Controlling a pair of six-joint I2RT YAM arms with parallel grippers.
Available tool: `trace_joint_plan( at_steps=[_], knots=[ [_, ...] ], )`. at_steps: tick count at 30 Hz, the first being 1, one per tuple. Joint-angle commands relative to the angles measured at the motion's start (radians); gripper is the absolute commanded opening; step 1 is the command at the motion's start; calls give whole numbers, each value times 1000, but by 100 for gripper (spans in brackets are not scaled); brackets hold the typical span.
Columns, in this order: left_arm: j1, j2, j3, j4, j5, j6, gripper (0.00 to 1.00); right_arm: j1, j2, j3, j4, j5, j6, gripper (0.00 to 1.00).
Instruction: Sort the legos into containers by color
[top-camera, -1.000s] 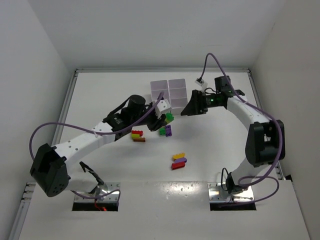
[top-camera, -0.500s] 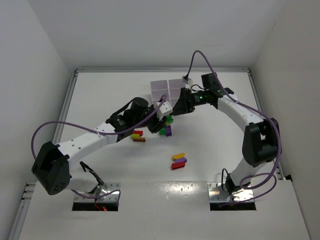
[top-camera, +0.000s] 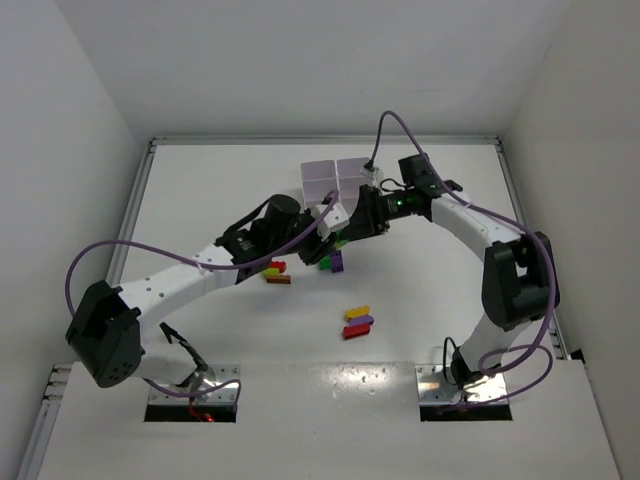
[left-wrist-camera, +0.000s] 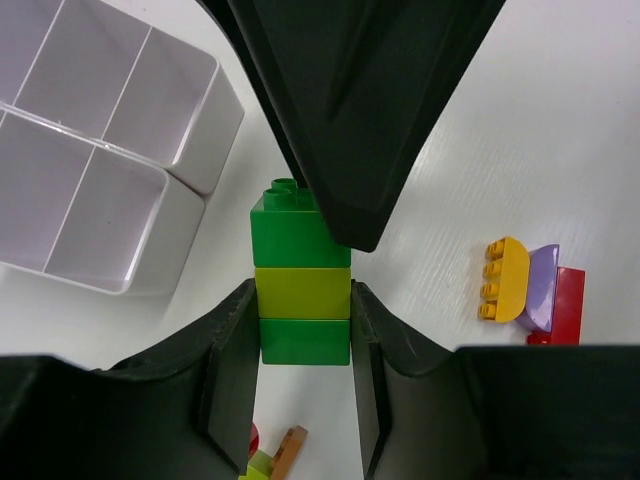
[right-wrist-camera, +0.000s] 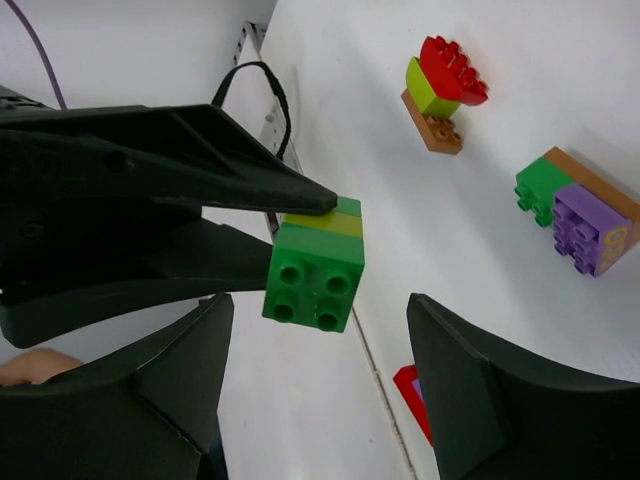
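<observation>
Next, I let go of the green brick in my left gripper on the bare table (top-camera: 247, 231) beyond the red, yellow and brown cluster.
My left gripper (left-wrist-camera: 302, 312) is shut on a stack of three bricks (left-wrist-camera: 302, 275), green, lime, green, held above the table just in front of the white tray (left-wrist-camera: 190, 160). In the top view the stack (top-camera: 340, 240) sits between the two grippers. My right gripper (right-wrist-camera: 320, 305) is open, its jaws wide on either side of the stack's studded green end (right-wrist-camera: 315, 275) without touching it. Its black fingers (left-wrist-camera: 350, 100) loom over the stack in the left wrist view. The tray (top-camera: 335, 178) cells that show hold nothing.
A red, yellow and brown cluster (top-camera: 274, 271) lies left of the grippers. A green, brown and purple cluster (top-camera: 332, 262) lies just below them. A yellow, purple and red stack (top-camera: 357, 321) lies nearer the bases, also in the left wrist view (left-wrist-camera: 525, 290).
My right gripper has swung left from beside the tray to the stack held by my left gripper. The left gripper has shifted slightly right with the stack.
</observation>
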Motion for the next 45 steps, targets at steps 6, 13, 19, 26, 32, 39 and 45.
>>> trace_joint_plan(
  at_steps=[6, 13, 19, 26, 32, 39, 45],
  knots=[
    [-11, -1, 47, 55, -16, 15, 6, 7, 18, 3, 18, -17, -22, 49],
    [-11, 8, 47, 64, -16, 24, 6, 25, 18, 21, 38, -49, 9, 42],
    [-11, 8, 47, 64, -16, 24, 6, 36, 18, 21, 38, -40, 9, 49],
    [-11, 8, 38, 64, -16, 24, 7, 36, 18, 21, 67, -49, 20, 23],
    [-21, 8, 27, 64, -16, -3, 44, 27, 18, 21, 101, -49, 49, 1],
    [-21, -11, -3, 64, -25, -23, 61, 9, 0, 33, 110, -80, 49, 0],
    [-21, -11, -3, 53, -25, -3, 59, -1, -10, 33, 110, -80, 49, 0]
  ],
)
